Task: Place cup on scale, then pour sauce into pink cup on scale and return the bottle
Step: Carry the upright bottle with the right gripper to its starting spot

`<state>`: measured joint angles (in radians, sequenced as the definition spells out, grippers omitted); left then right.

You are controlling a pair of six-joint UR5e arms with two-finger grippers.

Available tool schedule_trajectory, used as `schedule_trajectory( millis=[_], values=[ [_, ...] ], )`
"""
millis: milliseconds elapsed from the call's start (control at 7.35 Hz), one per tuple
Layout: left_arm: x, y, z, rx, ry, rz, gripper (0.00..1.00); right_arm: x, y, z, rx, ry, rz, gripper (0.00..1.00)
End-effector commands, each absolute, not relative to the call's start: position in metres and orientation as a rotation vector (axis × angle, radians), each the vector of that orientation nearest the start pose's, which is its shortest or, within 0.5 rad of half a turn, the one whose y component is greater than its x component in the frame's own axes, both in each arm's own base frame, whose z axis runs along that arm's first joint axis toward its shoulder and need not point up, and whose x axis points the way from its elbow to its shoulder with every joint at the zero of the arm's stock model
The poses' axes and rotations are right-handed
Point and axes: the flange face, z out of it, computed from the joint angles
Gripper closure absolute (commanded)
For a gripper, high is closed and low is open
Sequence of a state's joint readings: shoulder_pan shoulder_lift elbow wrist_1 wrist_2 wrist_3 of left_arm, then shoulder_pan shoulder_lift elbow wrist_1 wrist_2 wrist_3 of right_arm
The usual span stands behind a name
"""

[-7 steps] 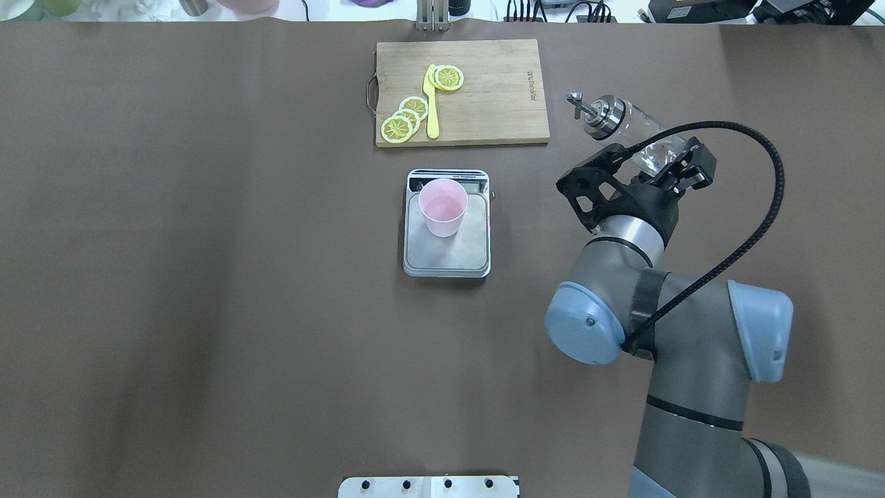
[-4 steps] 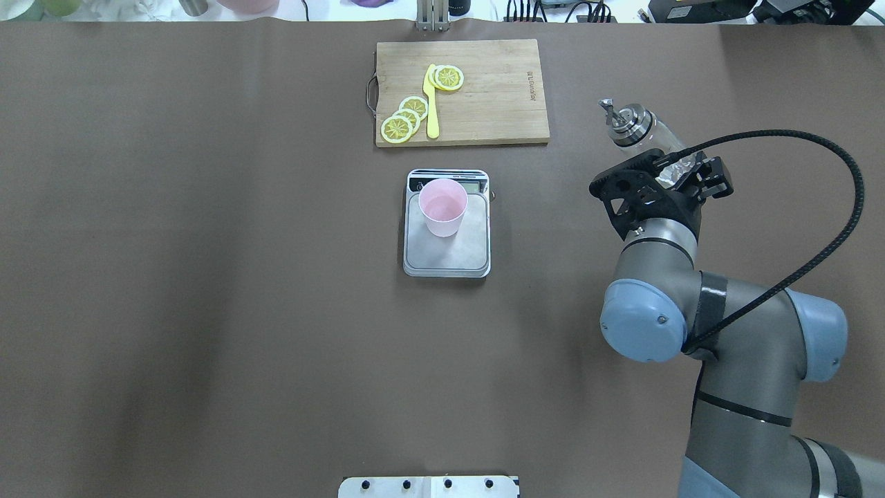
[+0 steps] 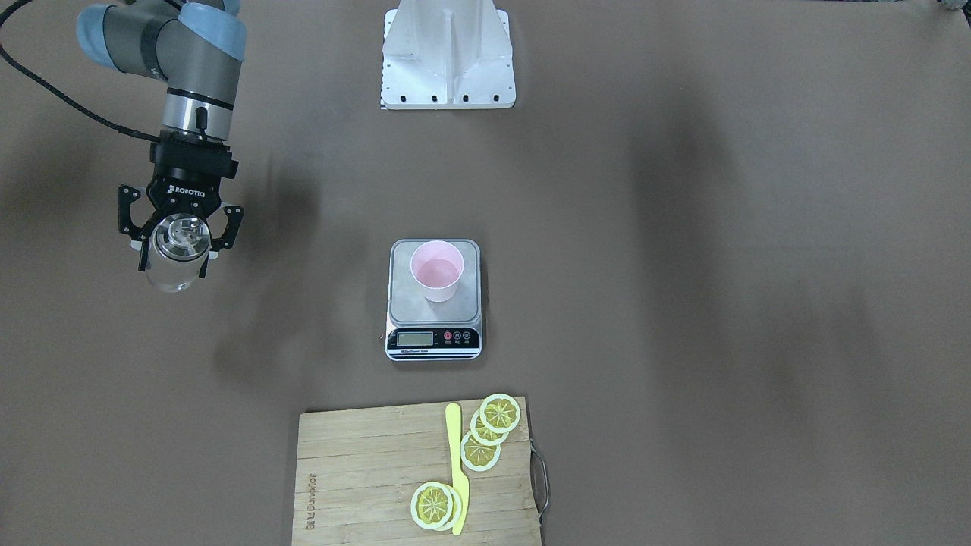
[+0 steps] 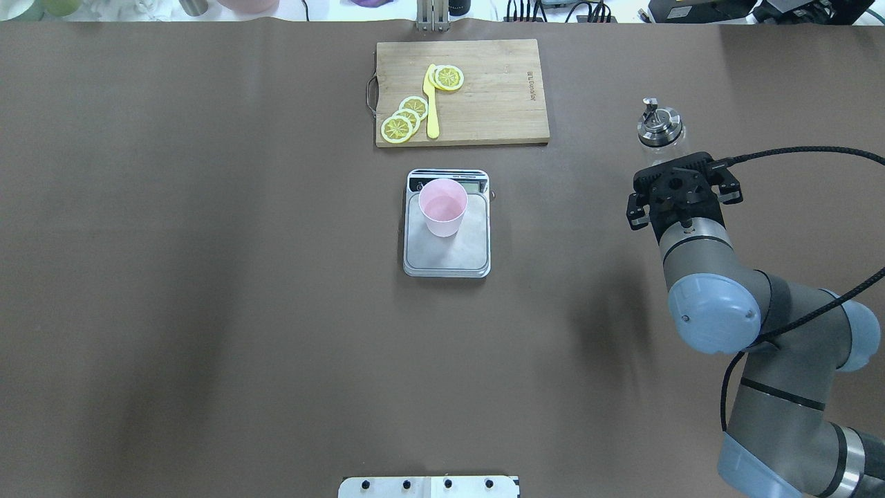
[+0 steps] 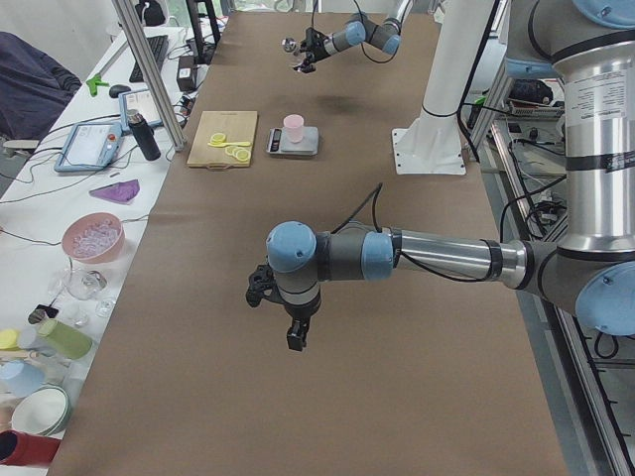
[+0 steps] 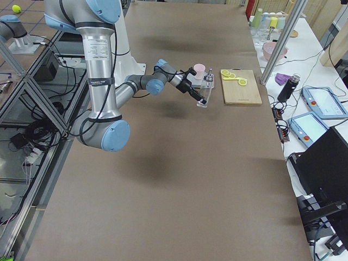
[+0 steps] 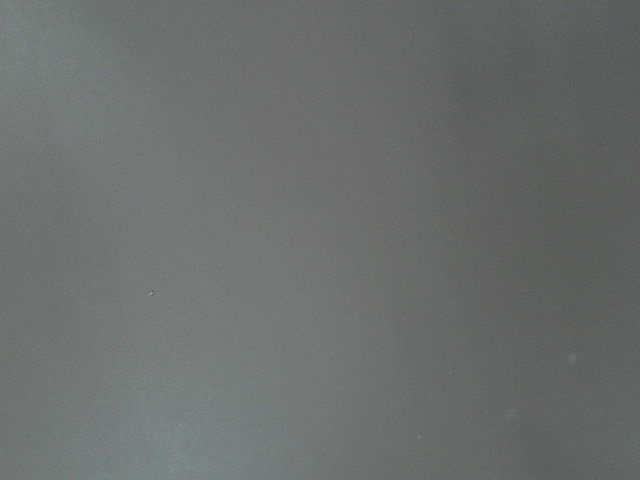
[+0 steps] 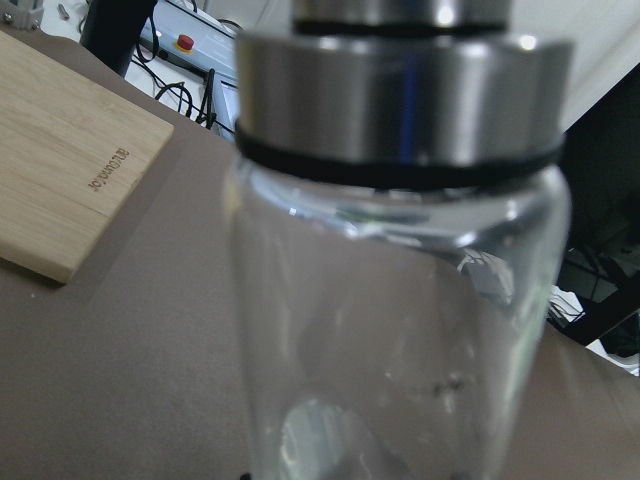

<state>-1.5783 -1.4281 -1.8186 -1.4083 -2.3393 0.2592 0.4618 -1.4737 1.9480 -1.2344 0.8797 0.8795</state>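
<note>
My right gripper will set the transparent bottle free on bare table far beside the scale (image 3: 136,322), almost level with the scale's display.
The pale pink cup (image 4: 442,207) stands upright on the steel platform of the scale (image 4: 449,257) at the table's middle; both also show in the front view, cup (image 3: 437,271) and scale (image 3: 402,305). My right gripper (image 4: 674,169) is shut on the glass body of the transparent bottle (image 4: 660,130), far right of the scale. The bottle (image 3: 174,265) is still tilted, silver spout end higher. It fills the right wrist view (image 8: 400,300). I cannot tell if its base touches the table. My left gripper (image 5: 290,322) hangs over bare table; it is wide open.
A wooden cutting board (image 4: 498,104) with lemon slices (image 4: 404,119) and a yellow knife (image 4: 431,104) lies beyond the scale. The white robot base (image 3: 447,57) stands on the robot's side. Bowls, cups and devices line the table's far edge (image 5: 94,238).
My right arm has moved to the right, away from the scale, with the bottle. The bottle has turned from tilted, spout toward the board, to less tilted, not yet upright.
</note>
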Motion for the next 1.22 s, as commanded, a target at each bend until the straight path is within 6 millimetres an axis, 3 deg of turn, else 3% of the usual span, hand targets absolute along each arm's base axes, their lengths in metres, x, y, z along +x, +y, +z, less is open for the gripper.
schedule_trajectory(
  millis=[0, 272, 544, 1089],
  values=[
    [-0.067, -0.425, 0.618, 0.049, 0.77, 0.218, 0.02, -0.369, -0.405, 0.441, 1.026, -0.552, 0.141, 1.0],
    [-0.067, -0.425, 0.618, 0.05, 0.77, 0.217, 0.02, -0.368, -0.414, 0.494, 1.028, -0.629, 0.235, 1.0],
    [-0.066, -0.427, 0.618, 0.048, 0.77, 0.214, 0.02, -0.36, -0.405, 0.518, 1.032, -0.814, 0.304, 1.0],
    [-0.067, -0.426, 0.621, 0.042, 0.771, 0.21, 0.02, -0.359, -0.406, 0.57, 1.013, -0.748, 0.307, 1.0]
  ],
)
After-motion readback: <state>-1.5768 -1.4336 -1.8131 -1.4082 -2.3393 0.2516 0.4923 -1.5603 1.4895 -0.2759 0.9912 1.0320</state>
